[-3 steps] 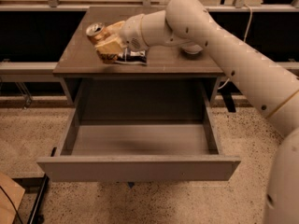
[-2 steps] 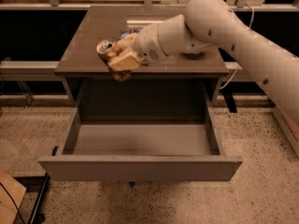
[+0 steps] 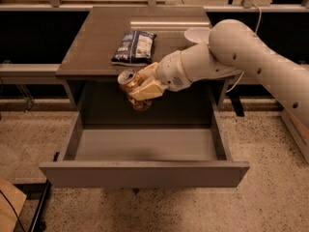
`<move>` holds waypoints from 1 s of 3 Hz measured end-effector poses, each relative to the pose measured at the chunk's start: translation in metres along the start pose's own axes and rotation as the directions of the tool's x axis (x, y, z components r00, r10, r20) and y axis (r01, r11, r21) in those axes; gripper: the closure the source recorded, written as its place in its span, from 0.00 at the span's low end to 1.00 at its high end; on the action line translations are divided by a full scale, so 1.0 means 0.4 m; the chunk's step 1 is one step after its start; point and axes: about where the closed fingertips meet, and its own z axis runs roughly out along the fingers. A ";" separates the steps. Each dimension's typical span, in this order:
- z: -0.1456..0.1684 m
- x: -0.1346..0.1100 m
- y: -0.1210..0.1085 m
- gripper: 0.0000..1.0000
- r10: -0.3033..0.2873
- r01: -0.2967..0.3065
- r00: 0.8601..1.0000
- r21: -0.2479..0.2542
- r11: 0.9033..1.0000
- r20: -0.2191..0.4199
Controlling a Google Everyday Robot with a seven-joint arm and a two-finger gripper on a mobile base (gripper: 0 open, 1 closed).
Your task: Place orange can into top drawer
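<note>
I will use my gripper to set the orange can down on the grey drawer's bottom close behind the front panel (image 3: 142,152), about halfway across.
My gripper (image 3: 141,87) is shut on the orange can (image 3: 129,82), an orange-gold can with a silver top, tilted in the fingers (image 3: 147,88). I hold it in the air just past the front edge of the brown table (image 3: 96,37), above the back of the open top drawer (image 3: 145,173). The drawer is pulled far out, grey, with a flat front panel, and nothing shows inside it. My white arm reaches in from the right.
A blue-white snack bag (image 3: 135,46) lies on the table top behind the can. A white bowl (image 3: 198,34) sits at the table's right, partly hidden by my arm. Speckled floor surrounds the drawer; a dark shelf rail runs behind.
My gripper has carried the can forward and right, past the table edge and lower, over the open drawer. The snack bag is now uncovered.
</note>
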 end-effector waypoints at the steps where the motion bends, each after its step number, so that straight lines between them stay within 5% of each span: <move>1: 0.001 0.000 0.000 1.00 0.000 0.000 1.000 -0.001 1.000 0.000; 3: 0.094 0.101 0.013 1.00 0.022 -0.017 0.994 -0.047 0.999 0.104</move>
